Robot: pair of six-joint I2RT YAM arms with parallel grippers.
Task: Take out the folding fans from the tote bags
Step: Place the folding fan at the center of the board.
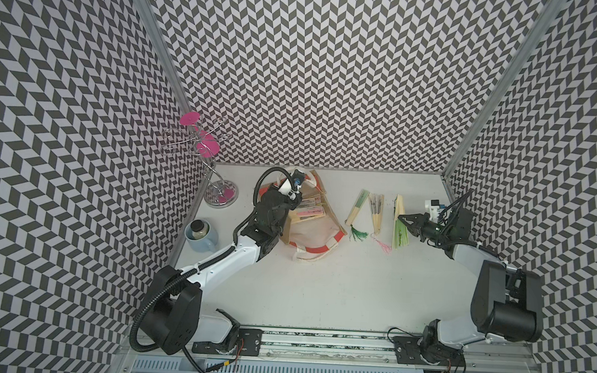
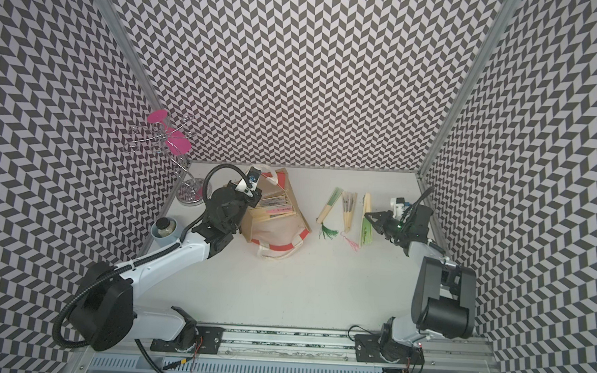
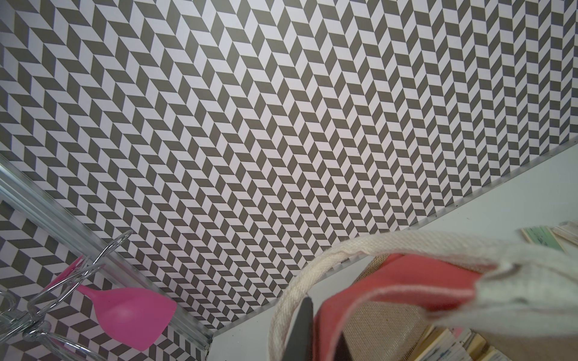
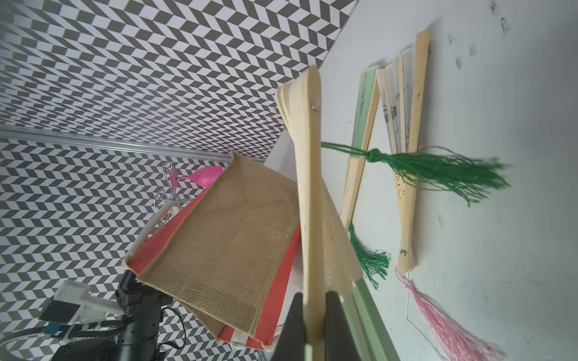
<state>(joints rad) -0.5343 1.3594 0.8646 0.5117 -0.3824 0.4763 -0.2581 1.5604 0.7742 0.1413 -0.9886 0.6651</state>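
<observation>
The third fan will go down from my right gripper on the table (image 1: 406,221) (image 4: 484,168) next to the fan with the pink tassel.
The tan tote bag (image 1: 314,232) (image 2: 273,230) with red-orange and white panels stands upright at the back of the table, mouth open upward. Several folding fans (image 1: 308,209) (image 3: 453,347) are stacked inside it. My left gripper (image 3: 325,322) is shut on the bag's red rim beside a cream handle (image 3: 312,268). Two fans (image 1: 357,208) (image 1: 376,212) lie on the table right of the bag. My right gripper (image 1: 401,219) (image 4: 314,295) is shut on a third fan (image 1: 399,238) (image 4: 308,187) with green paper, just right of those two, its green tassel (image 4: 438,170) dangling.
A wire rack with one pink glass (image 1: 204,147) stands at the back left corner. In front of it a blue mug (image 1: 201,236) holds a jar. Patterned walls close in the table on three sides, and the right arm is close to the right wall.
</observation>
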